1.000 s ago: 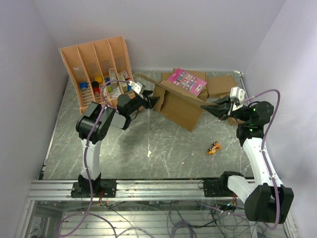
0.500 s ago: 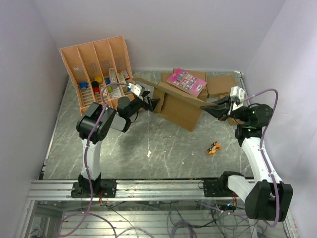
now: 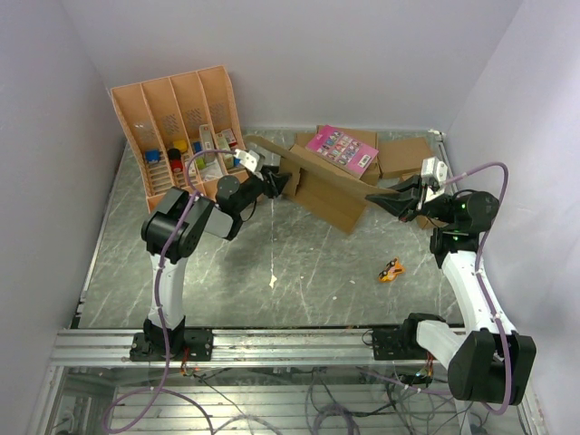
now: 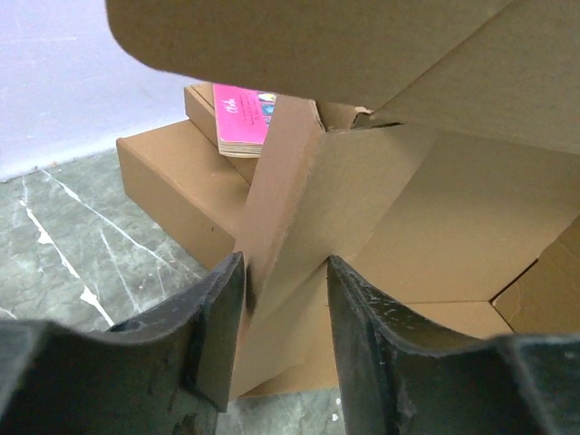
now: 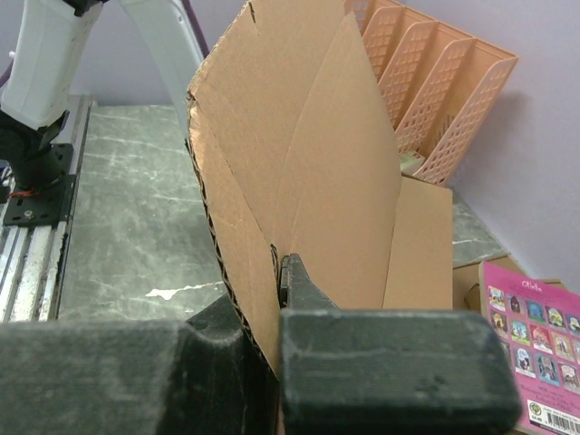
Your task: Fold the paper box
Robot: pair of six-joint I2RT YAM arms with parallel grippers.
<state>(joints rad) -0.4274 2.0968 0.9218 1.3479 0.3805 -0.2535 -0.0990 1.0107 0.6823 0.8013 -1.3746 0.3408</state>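
I will close my left gripper on the paper box's side (image 4: 292, 217) and swing it down flat toward the front, because the paper box tilts up at the back.
The paper box (image 3: 328, 192), a large brown corrugated piece, stands half-raised at the back of the table. One long flap slants from its left end across to the right. My left gripper (image 3: 276, 184) is at the box's left end. In the left wrist view its jaws (image 4: 285, 294) stand partly apart, and a folded flap (image 4: 290, 227) fills the gap between the two fingers. My right gripper (image 3: 391, 198) is pinched shut on the right end of the long flap. In the right wrist view the corrugated edge (image 5: 237, 236) is clamped between its fingers (image 5: 304, 281).
An orange-tan compartment tray (image 3: 181, 122) with small items leans at the back left. A pink booklet (image 3: 343, 149) lies on smaller brown boxes (image 3: 404, 156) behind the paper box. A small orange-yellow object (image 3: 391, 269) lies on the marble table (image 3: 227, 272) near the right arm.
My left gripper has moved slightly up at the box's left end, and its jaws have narrowed around the folded flap. The right gripper keeps its hold and has barely moved.
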